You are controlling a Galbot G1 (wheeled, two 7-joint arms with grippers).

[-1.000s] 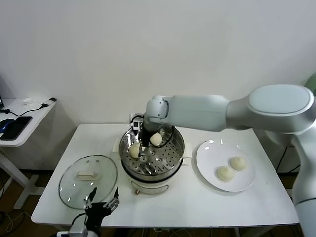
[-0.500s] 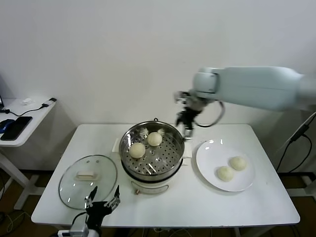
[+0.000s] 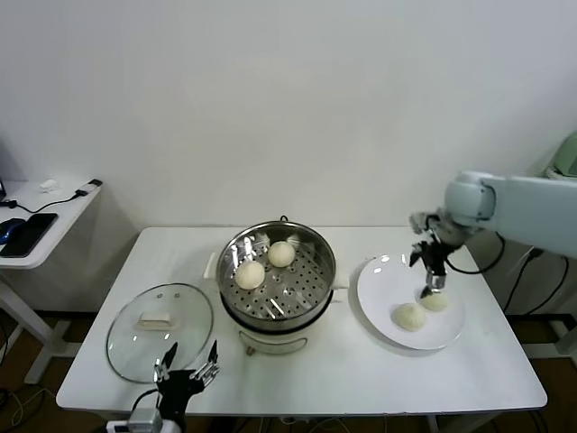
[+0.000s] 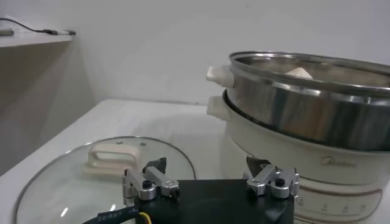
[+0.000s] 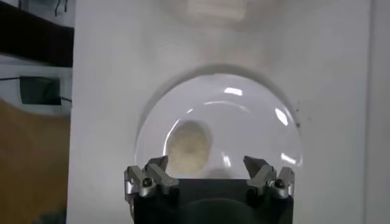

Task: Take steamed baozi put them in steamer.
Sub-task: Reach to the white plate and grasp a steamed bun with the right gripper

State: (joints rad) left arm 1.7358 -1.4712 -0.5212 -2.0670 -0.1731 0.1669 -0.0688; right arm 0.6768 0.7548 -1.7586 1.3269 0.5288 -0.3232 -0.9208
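The nearer baozi point(image 3: 408, 317) point(image 5: 189, 148) sits on the white plate, the one closer to the steamer. I will close my right gripper around its sides.
The steel steamer point(image 3: 311, 287) stands mid-table on its cream base, with two cream-white baozi inside, one at the left point(image 3: 250, 273) and one behind it point(image 3: 282, 253). Two more baozi lie on the flat white plate point(image 3: 383, 280) at the right, one nearer point(image 3: 411, 316) and one farther point(image 3: 438, 303). My right gripper point(image 3: 433, 283) hangs open and empty just above the farther one. The right wrist view shows the open gripper point(image 5: 207, 175) over the plate point(image 5: 244, 122) with one baozi point(image 5: 189, 145) below. My left gripper point(image 3: 186, 367) is parked open at the table's front edge.
A round glass lid point(image 3: 160, 318) with a white handle lies left of the steamer. In the left wrist view the lid point(image 4: 97, 173) and the steamer point(image 4: 304, 97) are just ahead of the left gripper point(image 4: 210, 178). A side table point(image 3: 41, 216) stands far left.
My right gripper left a second baozi in the steamer, rose out, and swung right to hang over the plate. The left arm has not moved.
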